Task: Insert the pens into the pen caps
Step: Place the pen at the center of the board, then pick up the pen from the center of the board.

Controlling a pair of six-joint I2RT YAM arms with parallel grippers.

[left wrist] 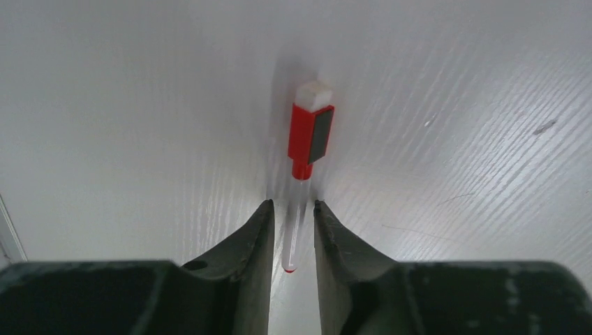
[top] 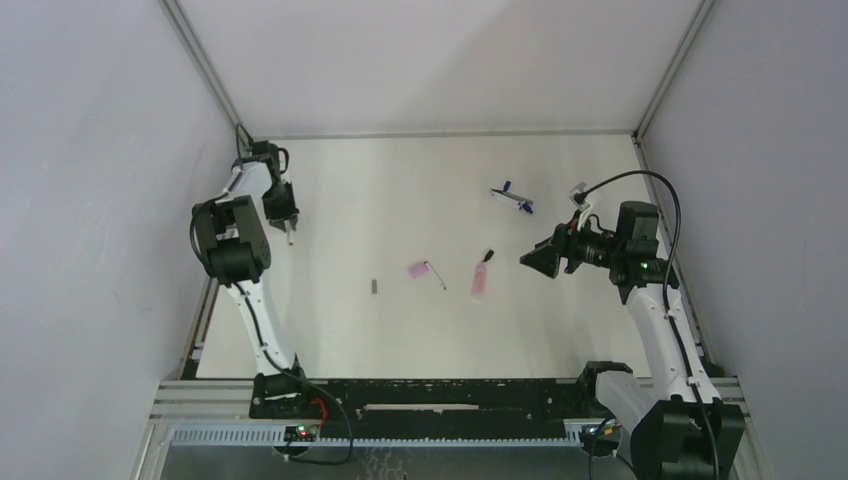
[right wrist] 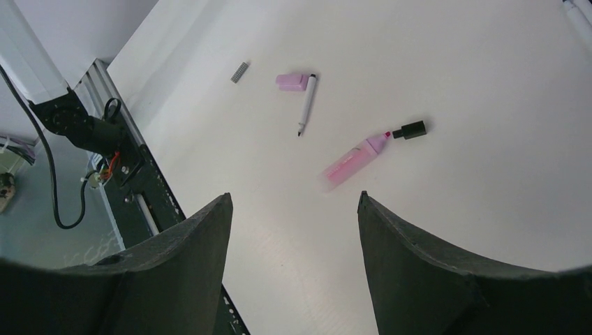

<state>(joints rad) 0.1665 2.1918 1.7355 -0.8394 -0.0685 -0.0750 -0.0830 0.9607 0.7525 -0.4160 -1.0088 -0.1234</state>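
Observation:
The robot's right gripper will close on the middle of the pink marker's body (top: 480, 280) (right wrist: 354, 161), between the marker's bare red point and its back end.
A thin red pen (left wrist: 296, 222) lies on the white table with its red cap (left wrist: 311, 132) on the far end. My left gripper (left wrist: 293, 204) straddles its clear barrel, jaws slightly open with a gap on each side. From above, the left gripper (top: 288, 226) is at the far left with the red pen (top: 290, 238) under it. My right gripper (top: 527, 260) hovers open and empty at the right. Ahead of it lie a pink marker (right wrist: 354, 160), a black cap (right wrist: 409, 130), a pink cap (right wrist: 292, 82), a thin grey-white pen (right wrist: 306, 105) and a grey cap (right wrist: 239, 72).
A blue-and-white pen (top: 512, 197) lies at the back right of the table. White walls close in the left, back and right sides. The black rail (top: 450, 395) with the arm bases runs along the near edge.

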